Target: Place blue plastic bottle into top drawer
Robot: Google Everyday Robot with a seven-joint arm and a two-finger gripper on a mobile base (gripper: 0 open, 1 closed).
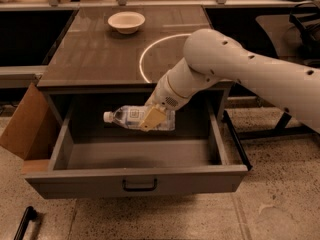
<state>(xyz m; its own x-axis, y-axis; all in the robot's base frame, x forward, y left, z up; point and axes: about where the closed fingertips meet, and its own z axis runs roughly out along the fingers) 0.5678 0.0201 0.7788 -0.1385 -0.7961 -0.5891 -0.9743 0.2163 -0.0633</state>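
Observation:
The robot's gripper should release the clear plastic bottle on the middle of the top drawer's bottom [154, 136], behind the drawer's handle.
The plastic bottle [131, 118] is clear with a white cap and a pale printed label. It lies on its side, cap to the left, held in the air over the open top drawer [135, 183]. My gripper [152, 118] is shut on the bottle's right half, with a tan finger pad [151, 117] across its label. The white arm reaches in from the right, over the front edge of the counter. The drawer is pulled fully out, grey, with a small dark handle [139, 185] at the centre of its front panel. Its inside holds nothing.
A cream bowl [126, 22] stands at the back of the brown countertop [100, 54], which has a white ring marked on it. A cardboard flap [25, 126] leans left of the drawer. A dark bar [236, 141] lies right of the drawer.

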